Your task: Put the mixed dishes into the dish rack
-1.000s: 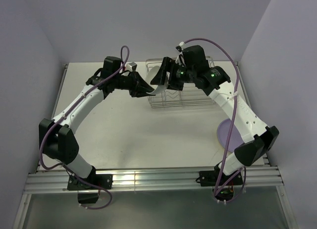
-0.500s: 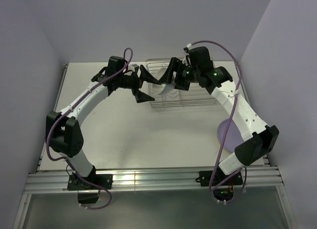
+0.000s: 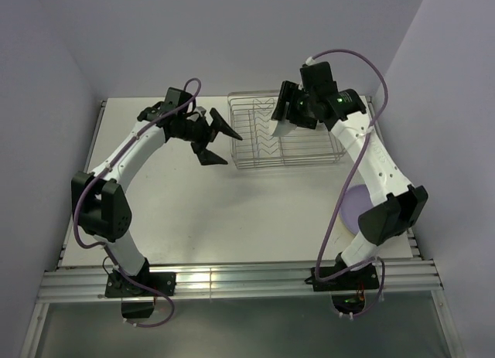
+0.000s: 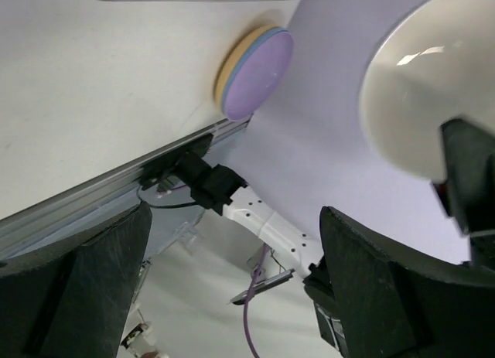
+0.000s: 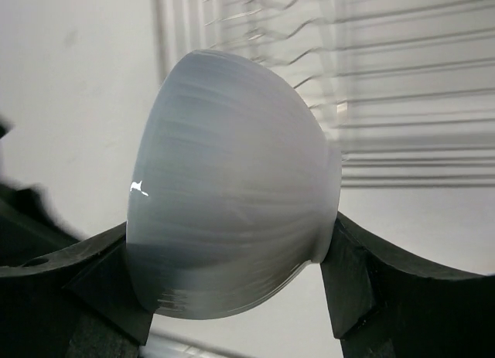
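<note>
I need to set the small white bowl down with my right gripper on the straight wires (image 3: 302,148) (image 5: 414,117) near the front edge of the dish rack.
My right gripper (image 3: 285,112) is shut on the small white bowl (image 3: 276,127), tilted on its side above the left half of the silver wire dish rack (image 3: 325,158). In the right wrist view the bowl (image 5: 232,219) fills the space between the two black fingers (image 5: 363,288), with the rack wires (image 5: 402,103) blurred behind it. My left gripper (image 3: 232,149) stands wide open and empty just left of the rack. Its wrist view looks past the spread fingers (image 4: 402,296) at the bowl (image 4: 418,87) and the stacked plates (image 4: 255,72), lavender on top.
The plate stack (image 3: 354,207) lies on the table at the right, partly behind the right arm's forearm. Grey walls close in the table at the back and on both sides. An aluminium rail (image 3: 232,279) runs along the near edge.
My left gripper has opened, let go of the bowl and drawn back to the left. The right gripper has carried the bowl right and back, over the rack.
</note>
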### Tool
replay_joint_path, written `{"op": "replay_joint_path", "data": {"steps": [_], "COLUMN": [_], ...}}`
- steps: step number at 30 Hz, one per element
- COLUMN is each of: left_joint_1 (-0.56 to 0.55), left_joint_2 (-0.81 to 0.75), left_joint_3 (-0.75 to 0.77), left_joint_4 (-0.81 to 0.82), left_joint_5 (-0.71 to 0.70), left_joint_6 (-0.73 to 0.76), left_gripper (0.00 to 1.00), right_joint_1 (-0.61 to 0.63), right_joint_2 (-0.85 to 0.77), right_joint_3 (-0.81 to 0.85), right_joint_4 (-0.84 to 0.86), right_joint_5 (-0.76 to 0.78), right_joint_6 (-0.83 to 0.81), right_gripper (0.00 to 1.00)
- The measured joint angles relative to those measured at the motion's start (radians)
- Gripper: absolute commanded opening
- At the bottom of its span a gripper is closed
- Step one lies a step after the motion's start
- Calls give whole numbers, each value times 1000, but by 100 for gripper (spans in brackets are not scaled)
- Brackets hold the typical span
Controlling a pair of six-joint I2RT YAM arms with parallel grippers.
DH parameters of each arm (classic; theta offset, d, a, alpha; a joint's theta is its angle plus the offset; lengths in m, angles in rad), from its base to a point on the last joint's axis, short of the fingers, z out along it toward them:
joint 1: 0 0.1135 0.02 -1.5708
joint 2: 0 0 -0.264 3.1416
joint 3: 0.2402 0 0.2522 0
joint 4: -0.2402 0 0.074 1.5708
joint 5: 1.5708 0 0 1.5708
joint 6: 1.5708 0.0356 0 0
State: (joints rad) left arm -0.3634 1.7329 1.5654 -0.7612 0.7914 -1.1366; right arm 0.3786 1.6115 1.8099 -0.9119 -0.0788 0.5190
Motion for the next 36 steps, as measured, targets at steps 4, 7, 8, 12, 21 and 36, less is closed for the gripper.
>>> {"op": "replay_joint_path", "data": {"steps": [4, 7, 8, 12, 21, 36], "left_joint_1": [6, 7, 7, 13, 29, 46], "left_joint_2": [0, 0, 0, 0, 1, 1], "left_joint_3": [0, 9, 15, 57, 132, 134], "left_joint_4": [-74, -109, -123, -165, -224, -252], "left_joint_5": [-27, -31, -34, -40, -56, -55], "left_joint_6": [49, 78, 86, 120, 180, 212], "left_gripper": [94, 93, 93, 92, 92, 91], "right_joint_1": [-4, -4, -4, -3, 34, 40], "right_joint_2": [80, 150, 171, 267, 440, 646], "right_joint_3": [74, 127, 145, 198, 190, 193], "right_joint_4": [-59, -105, -115, -138, -169, -226], "right_joint_5": [203, 326, 359, 515, 803, 1017], "right_joint_6": [-87, -134, -147, -198, -240, -194], "right_gripper": [0, 0, 0, 0, 0, 0]}}
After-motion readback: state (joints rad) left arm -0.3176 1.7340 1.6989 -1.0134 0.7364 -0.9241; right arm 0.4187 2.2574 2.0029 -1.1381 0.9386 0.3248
